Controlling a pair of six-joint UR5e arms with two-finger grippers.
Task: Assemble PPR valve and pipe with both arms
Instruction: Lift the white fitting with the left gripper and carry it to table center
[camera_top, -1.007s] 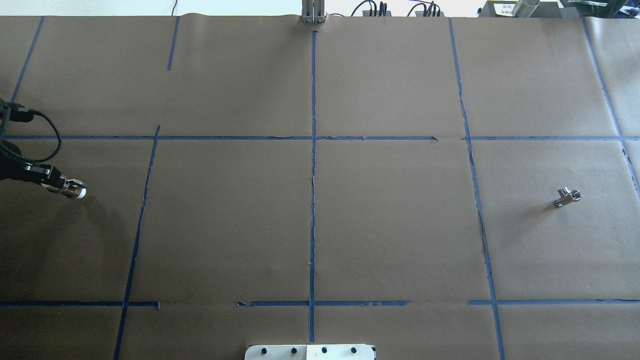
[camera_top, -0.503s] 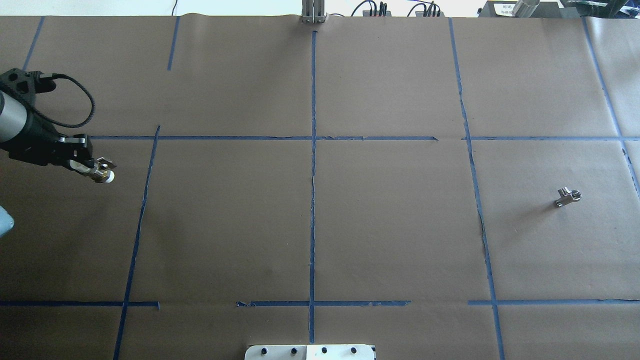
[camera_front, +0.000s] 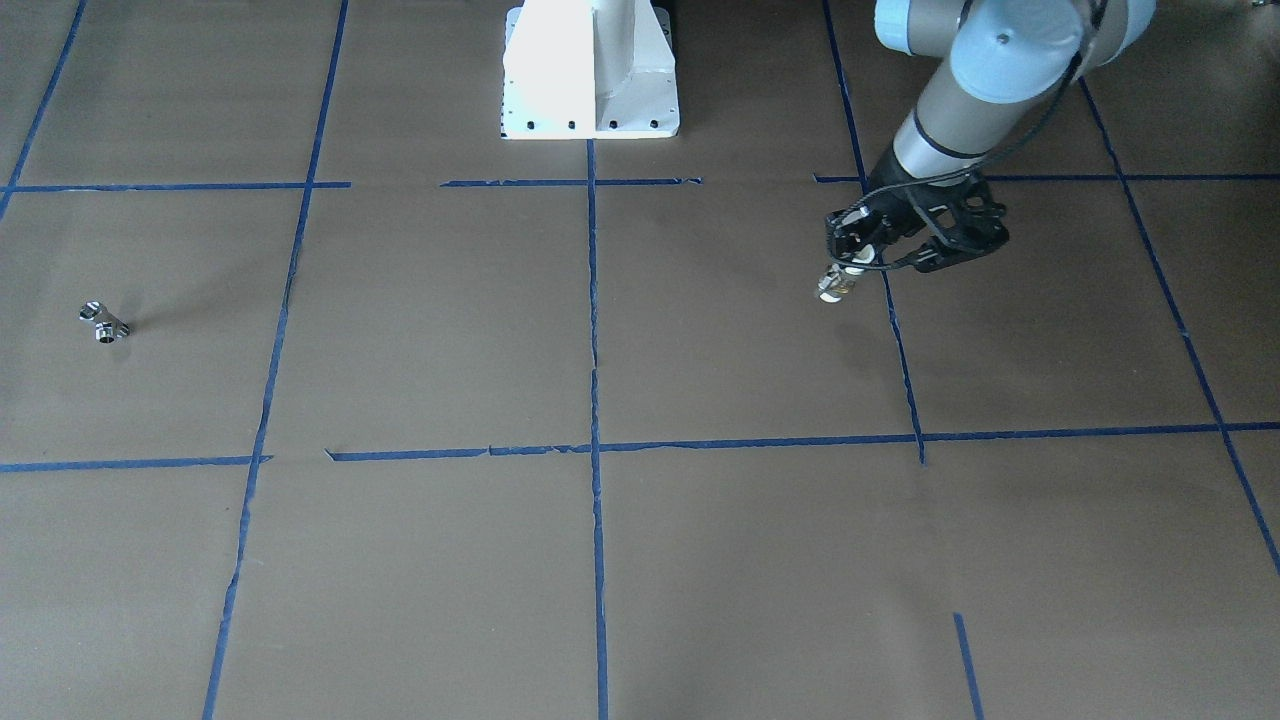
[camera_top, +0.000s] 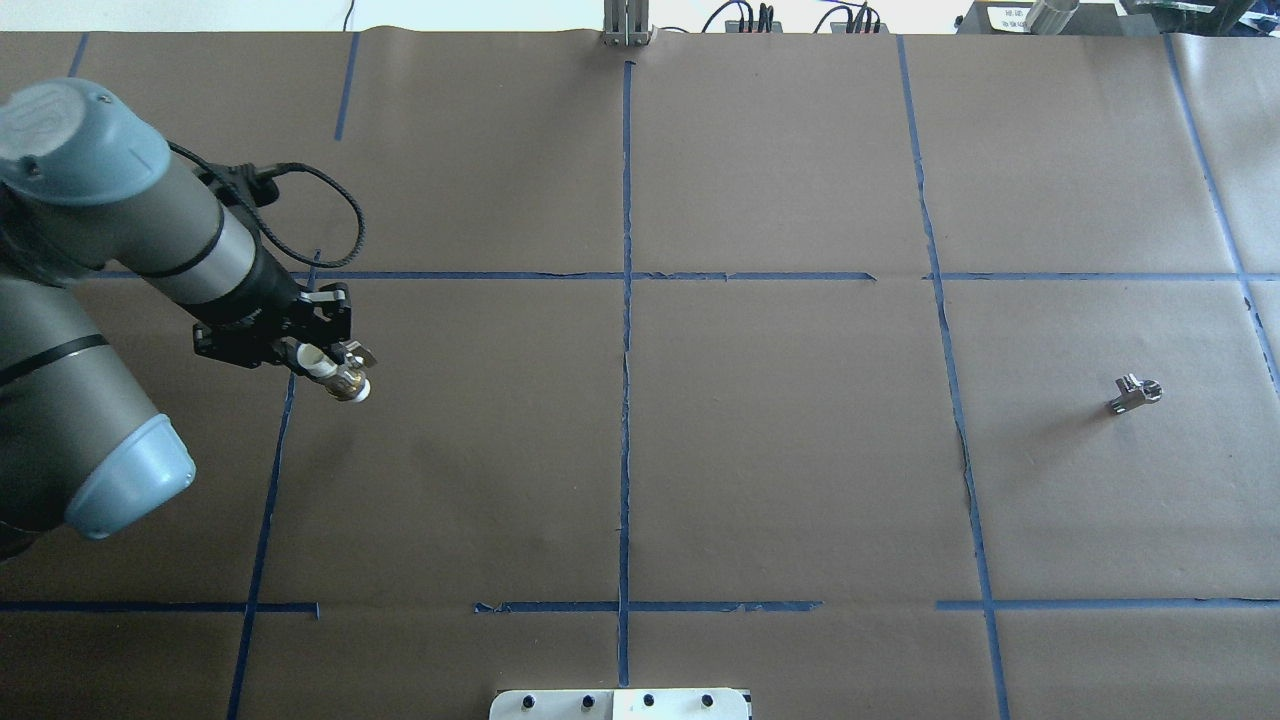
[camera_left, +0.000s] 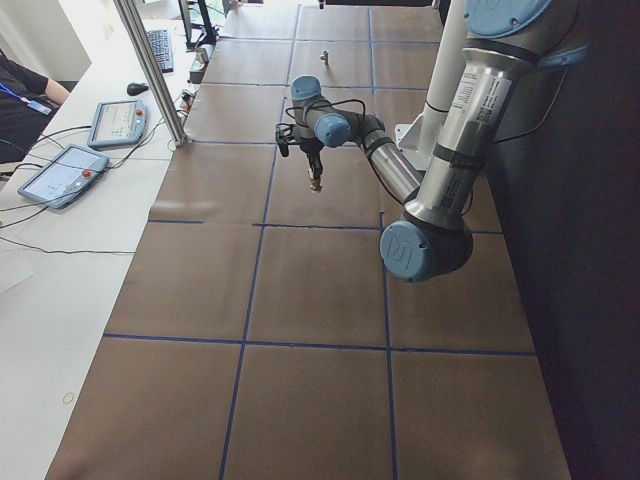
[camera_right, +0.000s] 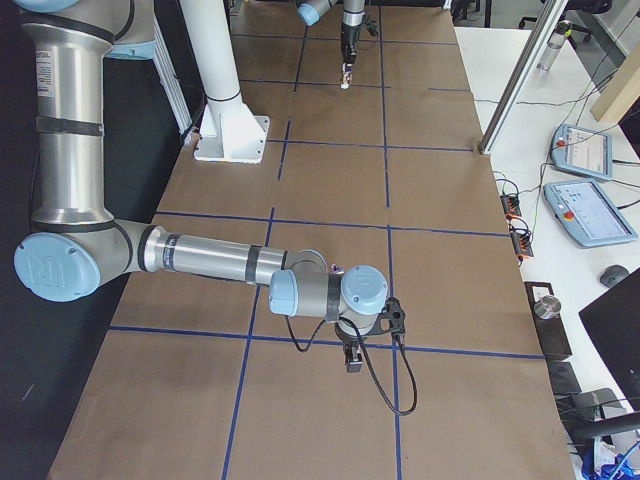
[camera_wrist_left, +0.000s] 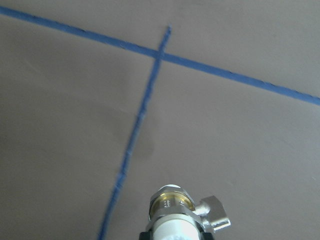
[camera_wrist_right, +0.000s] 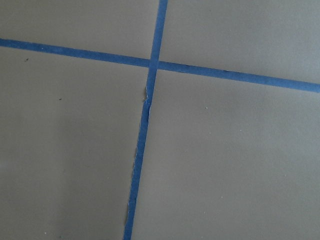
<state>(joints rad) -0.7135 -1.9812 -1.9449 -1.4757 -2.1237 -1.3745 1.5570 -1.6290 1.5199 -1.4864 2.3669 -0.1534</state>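
Next, my left gripper will carry the PPR valve over to the blue tape line running out from the white pedestal base (camera_front: 593, 320).
My left gripper (camera_top: 328, 364) is shut on the PPR valve (camera_top: 347, 384), a white-ended brass piece with a small lever, held above the table left of centre. It also shows in the front-facing view (camera_front: 833, 288) and at the bottom of the left wrist view (camera_wrist_left: 175, 212). The pipe (camera_top: 1135, 393), a small chrome T fitting, lies alone on the paper at the far right, and at the left of the front-facing view (camera_front: 103, 322). My right gripper (camera_right: 354, 360) shows only in the exterior right view, low over the table; I cannot tell if it is open.
Brown paper with blue tape lines (camera_top: 626, 300) covers the table. The white pedestal base (camera_front: 590, 70) stands at the robot's edge. An aluminium post (camera_top: 626, 25) stands at the far edge. Teach pendants (camera_left: 62, 172) lie on the side bench.
My left arm has swung in from the table's left edge toward the centre, carrying the valve to the right. The pipe has not moved.
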